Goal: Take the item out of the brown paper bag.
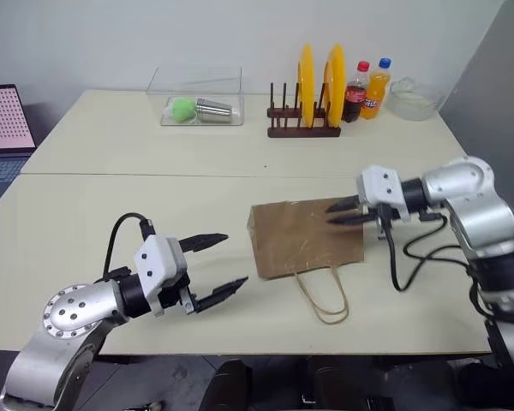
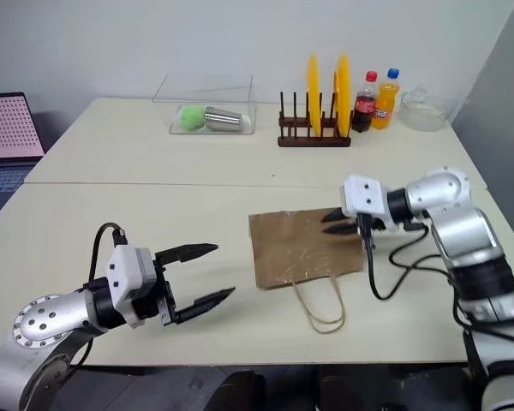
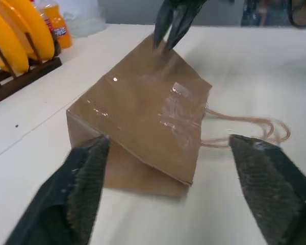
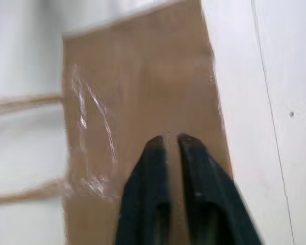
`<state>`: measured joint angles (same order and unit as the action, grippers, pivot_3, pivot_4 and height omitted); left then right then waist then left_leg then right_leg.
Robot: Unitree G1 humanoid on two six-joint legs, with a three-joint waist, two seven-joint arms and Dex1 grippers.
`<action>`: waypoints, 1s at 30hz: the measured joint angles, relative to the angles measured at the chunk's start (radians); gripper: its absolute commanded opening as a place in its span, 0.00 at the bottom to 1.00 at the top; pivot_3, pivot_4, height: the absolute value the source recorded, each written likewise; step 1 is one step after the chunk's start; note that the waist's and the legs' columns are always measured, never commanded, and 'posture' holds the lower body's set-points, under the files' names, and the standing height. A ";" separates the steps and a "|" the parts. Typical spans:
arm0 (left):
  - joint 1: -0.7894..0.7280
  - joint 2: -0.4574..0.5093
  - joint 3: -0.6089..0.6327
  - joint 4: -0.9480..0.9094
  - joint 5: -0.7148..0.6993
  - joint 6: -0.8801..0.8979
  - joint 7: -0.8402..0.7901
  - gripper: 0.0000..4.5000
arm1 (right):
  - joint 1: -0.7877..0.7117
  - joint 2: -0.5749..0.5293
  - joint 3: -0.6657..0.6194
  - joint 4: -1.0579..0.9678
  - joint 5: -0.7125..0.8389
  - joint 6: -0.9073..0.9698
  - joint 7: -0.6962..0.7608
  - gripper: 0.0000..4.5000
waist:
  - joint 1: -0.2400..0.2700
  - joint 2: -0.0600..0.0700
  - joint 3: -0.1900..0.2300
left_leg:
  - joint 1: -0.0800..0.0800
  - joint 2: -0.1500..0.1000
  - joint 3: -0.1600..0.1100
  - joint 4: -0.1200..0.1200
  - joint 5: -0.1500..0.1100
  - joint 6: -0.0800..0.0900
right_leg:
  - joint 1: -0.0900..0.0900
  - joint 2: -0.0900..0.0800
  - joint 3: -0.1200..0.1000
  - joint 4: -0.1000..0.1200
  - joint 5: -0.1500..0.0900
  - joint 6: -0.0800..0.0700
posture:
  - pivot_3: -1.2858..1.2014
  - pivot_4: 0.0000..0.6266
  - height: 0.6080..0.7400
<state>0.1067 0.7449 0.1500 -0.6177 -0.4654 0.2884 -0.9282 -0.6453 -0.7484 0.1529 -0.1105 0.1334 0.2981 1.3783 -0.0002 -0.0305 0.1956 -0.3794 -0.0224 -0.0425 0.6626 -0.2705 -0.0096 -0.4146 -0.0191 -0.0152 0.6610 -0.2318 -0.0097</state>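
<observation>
Next, I move my left gripper over the brown paper bag and grab its cord handle (image 1: pixel 312 300) (image 3: pixel 222 145), along the strand nearest that gripper.
The brown paper bag (image 1: pixel 304 240) lies flat on the table, its cord handles (image 1: pixel 321 300) looping toward the near edge. The item is hidden; nothing of it shows at the bag. My left gripper (image 1: pixel 236 259) hovers just left of the bag, open wide and empty, pointing at the bag's side. In the left wrist view its fingers (image 3: pixel 86 184) frame the bag (image 3: pixel 143 117). My right gripper (image 1: pixel 329 214) hangs over the bag's far right corner, pointing left. Its fingers (image 4: pixel 148 189) stand a narrow slit apart with nothing between them.
At the back stand a wooden rack with yellow plates (image 1: pixel 304 128), a cola bottle (image 1: pixel 355 92), an orange soda bottle (image 1: pixel 376 88) and a glass bowl (image 1: pixel 414 98). A clear box (image 1: pixel 201 110) holds a green ball and a steel cup. A laptop (image 1: pixel 0 120) sits far left.
</observation>
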 measured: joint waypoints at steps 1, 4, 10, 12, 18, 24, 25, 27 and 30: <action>-0.022 0.007 -0.028 0.018 0.021 -0.031 -0.028 1.00 | 0.082 -0.010 -0.029 -0.086 0.018 0.049 -0.033 0.43 | 0.004 0.000 0.000 | -0.001 0.000 -0.001 0.000 0.000 0.000 | 0.000 0.000 -0.001 -0.001 0.000 0.000 | 0.52 0.24 1.00; -0.088 0.008 -0.094 0.063 0.063 -0.100 -0.079 1.00 | 0.255 -0.026 -0.081 -0.254 0.067 0.169 -0.107 0.67 | 0.010 0.001 0.000 | -0.002 0.000 0.000 0.001 0.000 0.000 | 0.000 0.000 0.000 -0.002 -0.002 0.004 | 0.52 0.24 1.00; -0.241 -0.004 -0.270 0.183 0.181 -0.251 -0.175 1.00 | 0.532 -0.051 -0.293 -0.564 0.224 0.435 -0.258 0.99 | 0.017 0.002 0.000 | -0.001 0.000 0.002 0.000 0.000 0.000 | 0.000 0.000 0.000 -0.001 -0.003 0.005 | 0.52 0.24 1.00; -0.291 -0.042 -0.328 0.239 0.222 -0.312 -0.195 1.00 | 0.626 -0.059 -0.377 -0.630 0.268 0.500 -0.288 0.99 | 0.023 0.002 -0.001 | -0.001 0.000 0.001 0.000 0.000 0.000 | 0.001 0.000 -0.001 -0.002 -0.003 0.006 | 0.52 0.24 1.00; -0.457 -0.154 -0.485 0.466 0.353 -0.505 -0.240 1.00 | 0.854 -0.067 -0.546 -0.762 0.344 0.587 -0.354 0.99 | 0.022 0.002 -0.001 | -0.001 0.000 0.001 0.001 0.000 0.001 | 0.001 0.001 0.000 -0.002 -0.002 0.007 | 0.52 0.24 1.00; -0.559 -0.241 -0.547 0.657 0.426 -0.653 -0.239 1.00 | 0.940 -0.060 -0.604 -0.828 0.398 0.596 -0.417 0.99 | 0.019 0.002 -0.002 | -0.001 0.000 0.001 0.001 0.000 0.001 | 0.002 0.001 -0.001 -0.002 -0.002 0.007 | 0.52 0.24 1.00; -0.572 -0.245 -0.554 0.688 0.437 -0.676 -0.239 1.00 | 0.953 -0.060 -0.609 -0.834 0.402 0.596 -0.426 0.99 | 0.020 0.002 -0.002 | -0.001 0.000 0.000 0.001 0.000 0.001 | 0.002 0.001 -0.001 -0.002 -0.002 0.007 | 0.52 0.24 1.00; -0.587 -0.247 -0.559 0.727 0.450 -0.713 -0.240 1.00 | 0.978 -0.059 -0.621 -0.840 0.413 0.597 -0.439 0.99 | 0.020 0.002 -0.002 | -0.001 0.000 0.000 0.001 0.000 0.001 | 0.002 0.001 -0.001 -0.002 -0.002 0.007 | 0.52 0.24 1.00; -0.607 -0.259 -0.565 0.782 0.476 -0.771 -0.235 1.00 | 0.996 -0.059 -0.646 -0.843 0.442 0.597 -0.461 0.99 | 0.020 0.001 -0.002 | -0.001 0.000 0.000 0.001 0.000 0.001 | 0.002 0.001 -0.001 -0.002 -0.002 0.007 | 0.52 0.24 1.00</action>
<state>-0.5002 0.4854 -0.4146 0.1639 0.0108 -0.4824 -1.1636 0.3509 -0.8075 -0.4928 -0.9537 0.5755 0.8948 0.9171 0.0202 -0.0290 0.1937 -0.3800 -0.0224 -0.0420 0.6640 -0.2706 -0.0090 -0.4123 -0.0180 -0.0164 0.6588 -0.2341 -0.0025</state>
